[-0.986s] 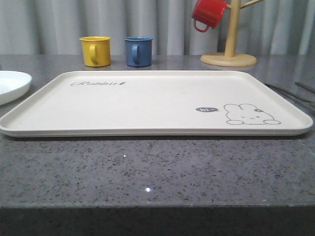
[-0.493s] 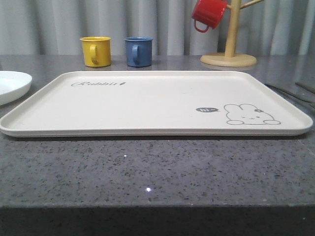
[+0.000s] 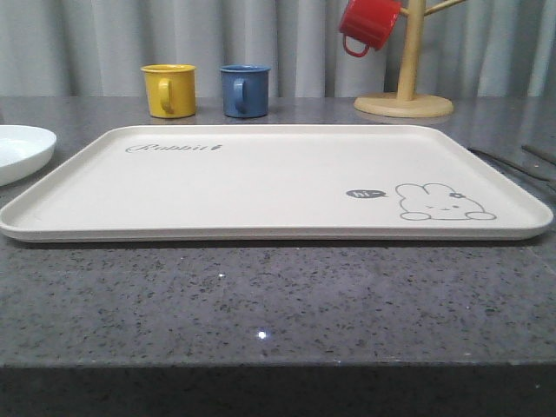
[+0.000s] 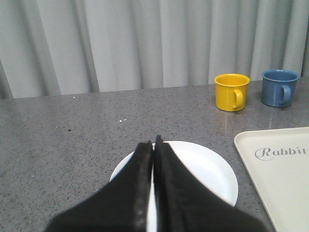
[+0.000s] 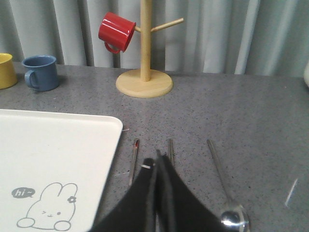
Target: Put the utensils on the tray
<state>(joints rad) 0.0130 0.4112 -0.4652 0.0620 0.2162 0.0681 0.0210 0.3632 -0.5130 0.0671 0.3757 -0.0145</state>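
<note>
The left gripper needs to close on the white plate, gripping its rim (image 3: 49, 142) (image 4: 234, 183) on the side that is nearest the cream tray.
The cream tray (image 3: 261, 182) with its rabbit drawing lies bare in the middle of the counter, and its corner also shows in the right wrist view (image 5: 53, 154). Right of it lie the silver utensils. These are a spoon (image 5: 223, 186) with its round bowl towards me and two thin handles (image 5: 133, 162) (image 5: 170, 147), their other ends hidden by my fingers. My right gripper (image 5: 158, 157) is shut and empty, hovering over the gap between those two handles. Over at the left, my left gripper (image 4: 154, 143) hangs shut and empty above the white plate (image 4: 212, 169).
A yellow mug (image 3: 168, 89) and a blue mug (image 3: 244, 89) stand behind the tray. At the back right stands a wooden mug tree (image 3: 404, 102) holding a red mug (image 3: 368, 24). The plate's rim (image 3: 22, 149) sits left of the tray. Grey curtains close the back.
</note>
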